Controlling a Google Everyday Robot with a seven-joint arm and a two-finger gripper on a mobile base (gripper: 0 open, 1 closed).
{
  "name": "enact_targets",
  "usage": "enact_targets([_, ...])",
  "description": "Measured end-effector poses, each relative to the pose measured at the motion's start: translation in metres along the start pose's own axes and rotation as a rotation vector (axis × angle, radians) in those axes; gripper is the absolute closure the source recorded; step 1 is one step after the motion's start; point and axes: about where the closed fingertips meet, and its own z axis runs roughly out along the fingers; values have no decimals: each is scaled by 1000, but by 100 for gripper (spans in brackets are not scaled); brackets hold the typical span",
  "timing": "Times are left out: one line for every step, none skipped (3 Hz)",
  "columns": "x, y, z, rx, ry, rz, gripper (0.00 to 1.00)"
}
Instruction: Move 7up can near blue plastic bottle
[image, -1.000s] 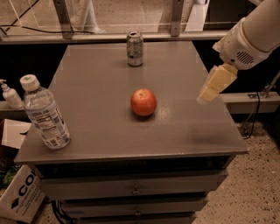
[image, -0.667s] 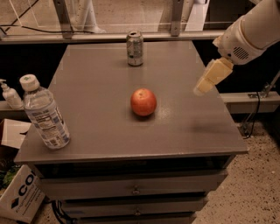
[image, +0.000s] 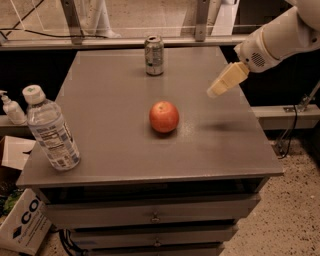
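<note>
I need to close my gripper around the middle of the 7up can (image: 154, 59), which is standing upright beyond the red apple.
The 7up can (image: 154, 55) stands upright at the far middle of the grey table top (image: 115, 125). The blue plastic bottle (image: 50, 129), clear with a white cap and blue-and-white label, stands at the near left corner. My gripper (image: 220, 86) hangs above the right side of the table, pointing down-left, to the right of the can and well apart from it. It holds nothing.
A red apple (image: 164, 116) sits at the table's middle, in front of the can and to the right of the bottle. A small white pump bottle (image: 12, 108) stands on a ledge left of the table. A cardboard box (image: 22, 225) lies on the floor at the lower left. Drawers sit under the top.
My gripper has moved down and toward the far side of the table, a little closer to the can. Can, apple and bottle have not moved.
</note>
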Motion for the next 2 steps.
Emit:
enact_targets([-17, -2, 31, -18, -93, 35, 0])
enact_targets([-41, -3, 59, -21, -189, 50, 0])
